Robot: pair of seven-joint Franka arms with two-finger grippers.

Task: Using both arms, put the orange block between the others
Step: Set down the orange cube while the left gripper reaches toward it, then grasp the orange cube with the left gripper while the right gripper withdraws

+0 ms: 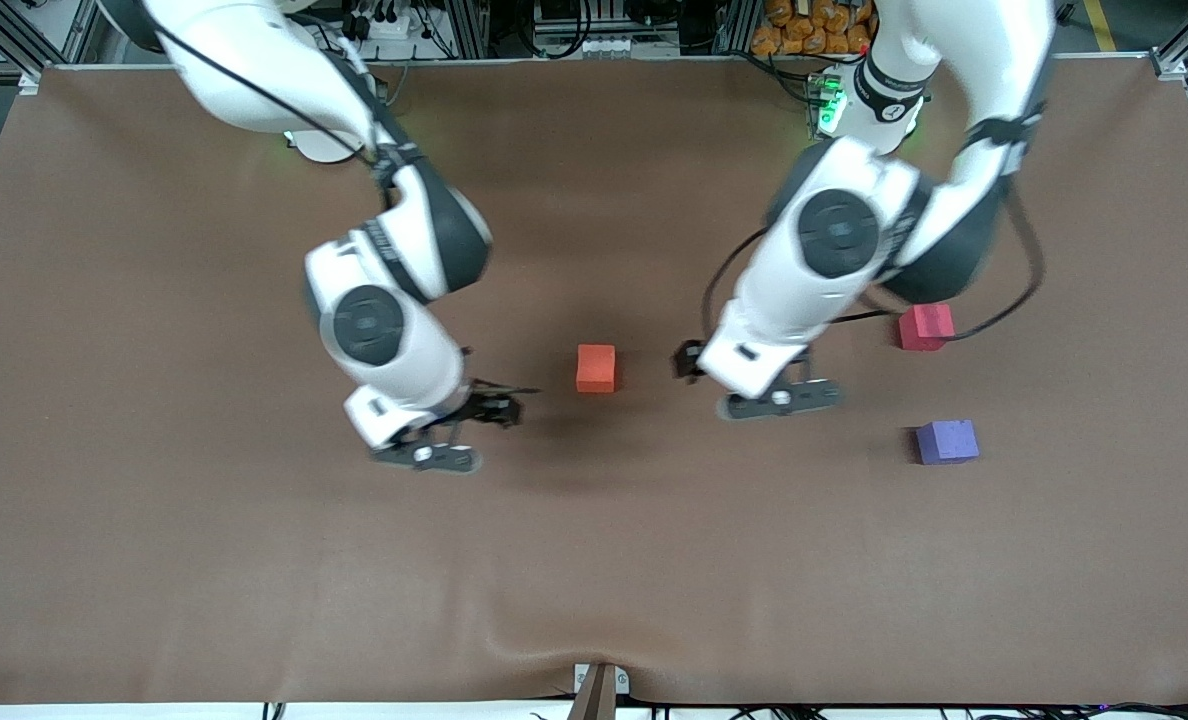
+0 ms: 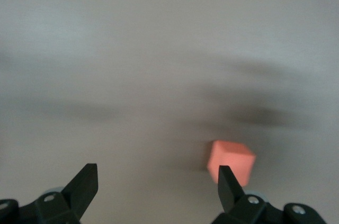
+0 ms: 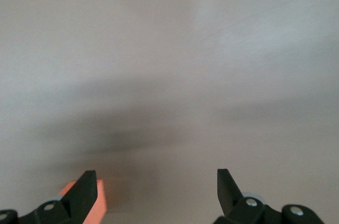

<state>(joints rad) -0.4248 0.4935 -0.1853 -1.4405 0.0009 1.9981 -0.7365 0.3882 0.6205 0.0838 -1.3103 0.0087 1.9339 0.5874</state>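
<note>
My left gripper should go to the orange block next. It should then close on the block's left and right sides [image 1: 596, 370] [image 2: 232, 161].
The orange block [image 1: 595, 368] rests on the brown table, midway between the two hands and touched by neither. My right gripper [image 1: 495, 402] hangs open just off the block toward the right arm's end. My left gripper [image 1: 688, 360] hangs open just off it toward the left arm's end. In the left wrist view the orange block [image 2: 231, 159] lies past one fingertip of my open left gripper [image 2: 156, 173]. In the right wrist view the orange block [image 3: 101, 198] peeks out beside one finger of my open right gripper [image 3: 156, 177]. The pinkish-red cube [image 1: 925, 327] and the purple-blue cube [image 1: 947, 441] sit apart toward the left arm's end.
The brown cloth [image 1: 254, 560] covers the whole table and has a wrinkle [image 1: 594, 650] at the edge nearest the front camera. A black cable [image 1: 1014, 300] from the left arm loops close by the pinkish-red cube. Clutter lines the robots' edge of the table.
</note>
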